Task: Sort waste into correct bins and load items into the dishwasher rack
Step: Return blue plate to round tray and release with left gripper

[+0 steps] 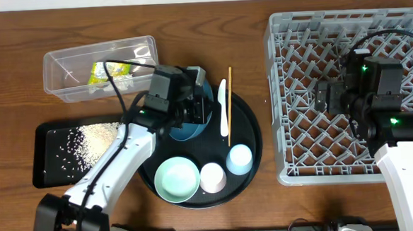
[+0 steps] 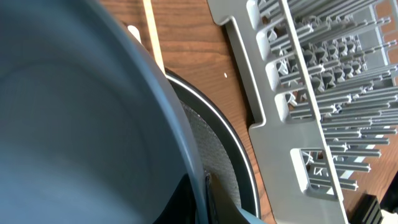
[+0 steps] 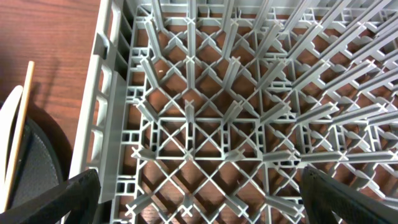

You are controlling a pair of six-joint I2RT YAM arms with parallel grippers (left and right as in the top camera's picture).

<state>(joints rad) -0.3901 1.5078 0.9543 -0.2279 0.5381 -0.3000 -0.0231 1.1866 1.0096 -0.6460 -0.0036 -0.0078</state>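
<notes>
The right gripper should close around the sides of the pale blue cup [image 1: 239, 160], beside the pink cup on the round black tray.
My left gripper [image 1: 200, 110] is shut on the rim of the wide blue bowl [image 1: 189, 127], which is held up above the round black tray [image 1: 251, 138]; the bowl [image 2: 74, 112] fills the left wrist view. The mint-green bowl [image 1: 177, 179], pink cup [image 1: 212, 177] and pale blue cup [image 1: 239, 158] stand on the same tray. The chopstick [image 1: 230, 100] and white utensil [image 1: 222, 107] lie across its far side. My right gripper [image 3: 199, 193] is open and empty above the grey dishwasher rack [image 1: 290, 90]. Rice [image 1: 87, 144] lies in the shallow black tray [image 1: 42, 149]. The wrapper [image 1: 109, 72] lies in the clear tub [image 1: 62, 63].
The rack's pegs [image 3: 236, 81] stand up under my right gripper. The round tray's rim [image 2: 233, 155] lies close to the rack's left wall [image 2: 261, 106]. Bare wooden table [image 1: 268, 218] shows in front of the tray.
</notes>
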